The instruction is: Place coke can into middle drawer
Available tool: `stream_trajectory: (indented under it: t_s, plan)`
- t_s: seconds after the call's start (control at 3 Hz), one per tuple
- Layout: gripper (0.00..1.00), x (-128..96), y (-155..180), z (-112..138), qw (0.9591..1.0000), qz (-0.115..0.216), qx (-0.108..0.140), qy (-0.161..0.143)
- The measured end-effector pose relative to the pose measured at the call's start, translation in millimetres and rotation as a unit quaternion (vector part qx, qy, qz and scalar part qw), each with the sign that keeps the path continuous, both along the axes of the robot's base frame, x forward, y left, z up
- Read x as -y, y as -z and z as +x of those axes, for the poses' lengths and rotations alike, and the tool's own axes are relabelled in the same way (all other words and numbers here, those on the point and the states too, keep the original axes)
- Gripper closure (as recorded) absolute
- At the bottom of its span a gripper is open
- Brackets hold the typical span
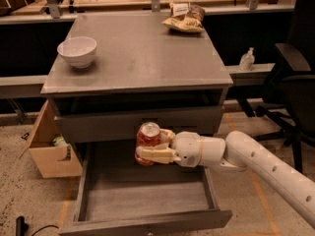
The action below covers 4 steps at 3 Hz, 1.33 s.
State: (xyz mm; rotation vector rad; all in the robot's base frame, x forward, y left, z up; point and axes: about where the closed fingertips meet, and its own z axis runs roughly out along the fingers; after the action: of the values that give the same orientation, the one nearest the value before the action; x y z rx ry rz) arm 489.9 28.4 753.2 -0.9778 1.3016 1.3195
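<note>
I should release the coke can from my gripper on the middle drawer's bare bottom [126,191], toward the side of the drawer that is nearer the cardboard box.
The red coke can [147,140] with a silver top is held upright in my gripper [153,145], whose cream fingers [156,154] close around its sides. The gripper holds the can above the back part of the open middle drawer [147,193], just in front of the closed grey drawer front [98,123] above it. The drawer is a deep grey tray with a bare floor, pulled out toward the camera. My white arm [261,168] reaches in from the right.
A white bowl [77,50] sits on the cabinet top [138,58] at the left. A tan snack bag [186,19] lies at the back right. A cardboard box [49,146] stands left of the cabinet, a black office chair [295,82] at the right.
</note>
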Motion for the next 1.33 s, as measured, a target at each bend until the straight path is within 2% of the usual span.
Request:
stream_trajectory:
  t_s: [0.33, 0.67, 1.0, 1.33]
  plan:
    - [1.00, -0.1, 0.0, 0.0, 1.0000, 0.000, 0.000, 0.000]
    - [1.00, 1.7, 6.5, 2.5, 0.9998, -0.006, 0.001, 0.017]
    - [1.00, -0.2, 55.3, 18.7, 0.9994, -0.025, -0.008, 0.022]
    - [1.00, -10.3, 127.8, 40.5, 0.9987, -0.044, -0.025, 0.004]
